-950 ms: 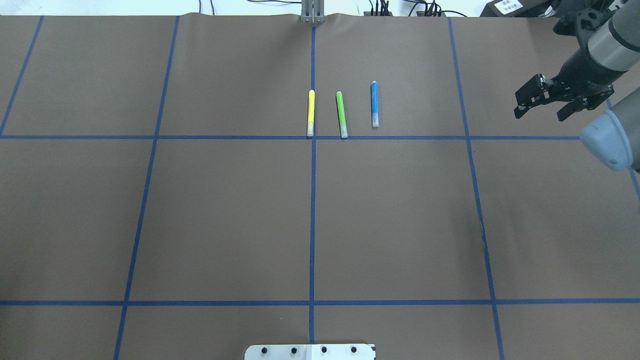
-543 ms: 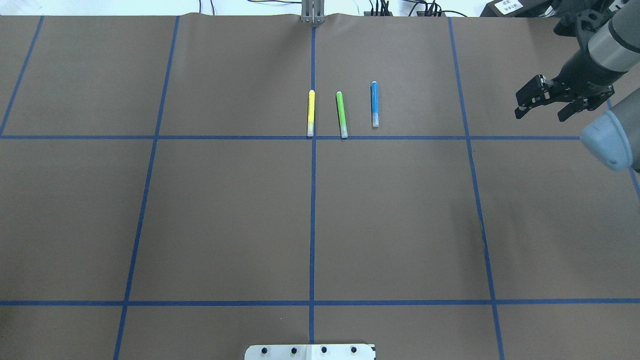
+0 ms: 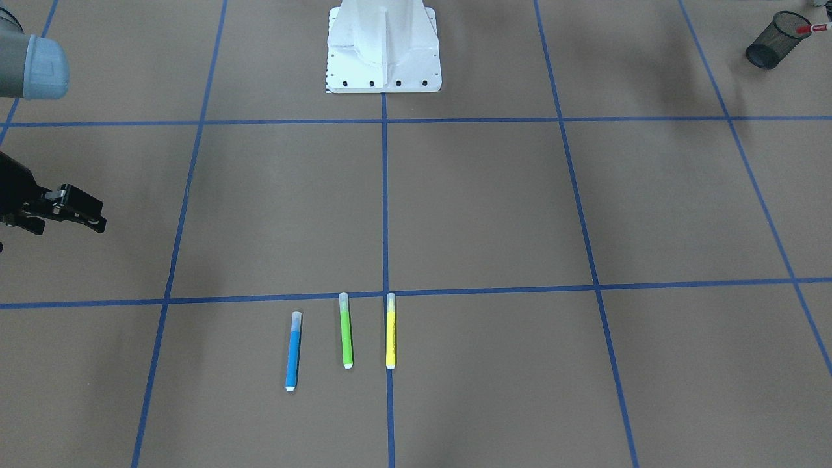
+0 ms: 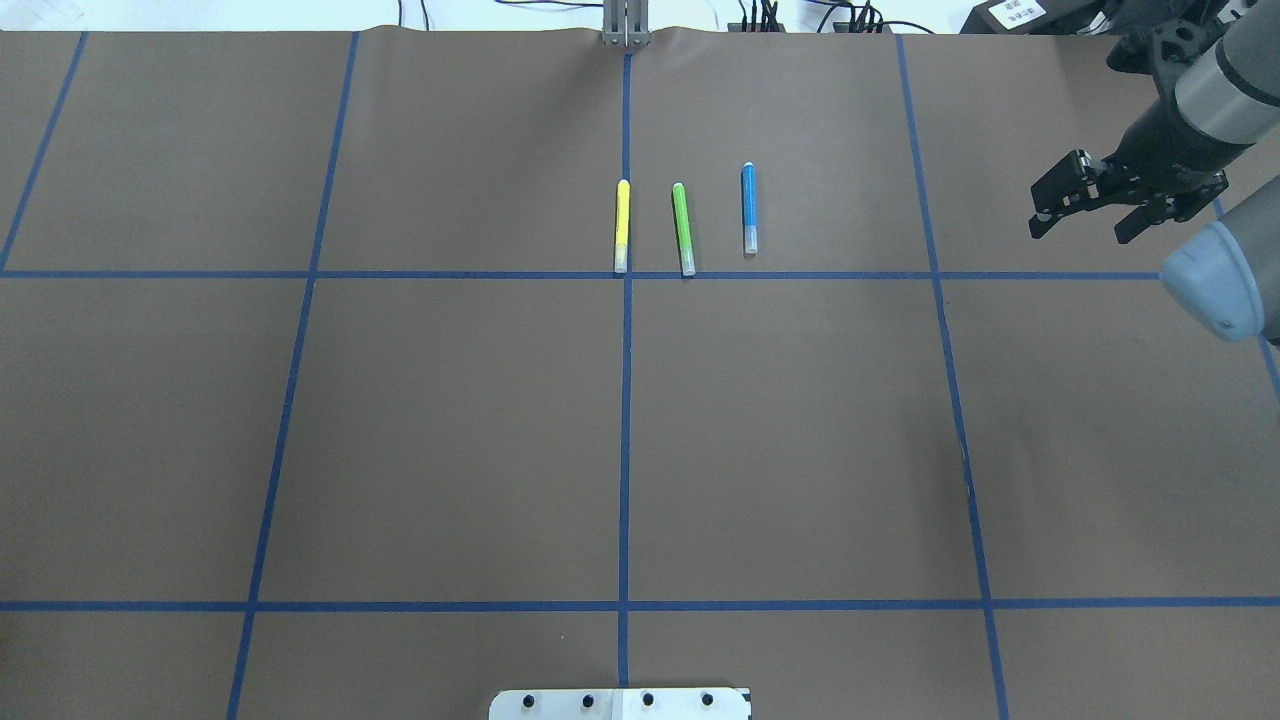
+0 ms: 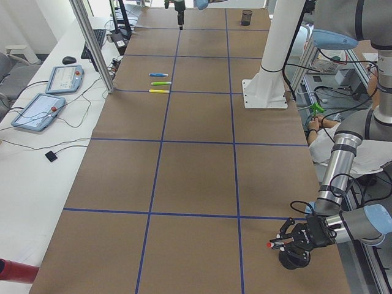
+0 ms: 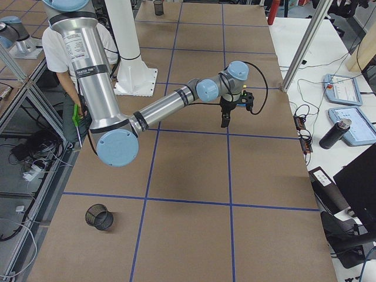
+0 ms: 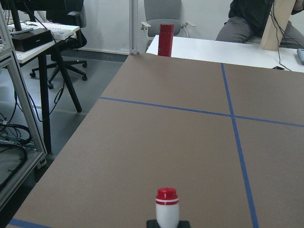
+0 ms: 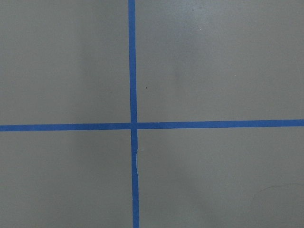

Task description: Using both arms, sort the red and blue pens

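My left gripper will release the red pen, held just below its red cap, inside the black mesh cup [image 3: 788,35].
The red pen [image 7: 166,206], white-barrelled with a red cap, sticks out level from my left gripper [image 5: 283,244], which is shut on it. It hangs just over the rim of a black mesh cup [image 5: 293,262] at the table's left end. In the front-facing view the red pen [image 3: 812,28] shows over the same cup [image 3: 772,51]. The blue pen [image 4: 748,208] lies flat on the far half of the table. My right gripper [image 4: 1080,230] hovers open and empty about one grid square to its right.
A green marker [image 4: 683,228] and a yellow marker [image 4: 621,226] lie parallel to the left of the blue pen. A second black mesh cup [image 6: 98,217] stands at the table's right end. The white pedestal [image 3: 383,45] stands at the robot's edge. A person [image 6: 73,64] sits behind the robot.
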Robot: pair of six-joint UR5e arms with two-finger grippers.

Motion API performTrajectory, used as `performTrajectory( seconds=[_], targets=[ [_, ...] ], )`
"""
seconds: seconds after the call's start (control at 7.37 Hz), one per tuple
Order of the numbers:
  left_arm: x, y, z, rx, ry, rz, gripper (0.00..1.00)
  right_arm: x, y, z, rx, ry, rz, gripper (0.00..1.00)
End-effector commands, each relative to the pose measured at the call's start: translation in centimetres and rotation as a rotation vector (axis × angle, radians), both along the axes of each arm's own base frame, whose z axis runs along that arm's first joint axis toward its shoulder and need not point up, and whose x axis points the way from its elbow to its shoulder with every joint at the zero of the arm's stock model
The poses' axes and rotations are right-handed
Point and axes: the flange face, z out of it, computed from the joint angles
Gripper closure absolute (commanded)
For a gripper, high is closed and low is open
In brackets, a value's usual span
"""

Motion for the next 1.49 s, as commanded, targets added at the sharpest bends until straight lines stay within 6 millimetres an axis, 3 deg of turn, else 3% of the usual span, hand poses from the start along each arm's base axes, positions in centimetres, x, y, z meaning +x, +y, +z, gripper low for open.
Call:
performTrajectory(
  seconds=[0.0,0.27,0.68,1.09,1.36],
  targets=[
    [-0.5,0.3,0.5,-0.047,-0.042,-0.053,1.00,0.0,0.0,0.0,0.000,0.000,-0.001,0.00],
    [-0.2,1.1,0.8,-0.079,-0.053,-0.101,1.00,0.0,0.0,0.0,0.000,0.000,-0.001,0.00],
    [2.1,3.6,0.8,-0.140,-0.077,-0.126,1.00,0.0,0.0,-0.1,0.001,-0.001,0.000,0.00],
    [2.0,4.1,1.1,-0.175,-0.118,-0.153,1.00,-0.4,0.3,-0.4,-0.011,-0.002,0.008,0.00],
    [4.3,6.0,0.9,-0.203,-0.096,-0.184,1.00,-0.5,0.3,-0.2,-0.014,-0.001,0.006,0.00]
  ],
)
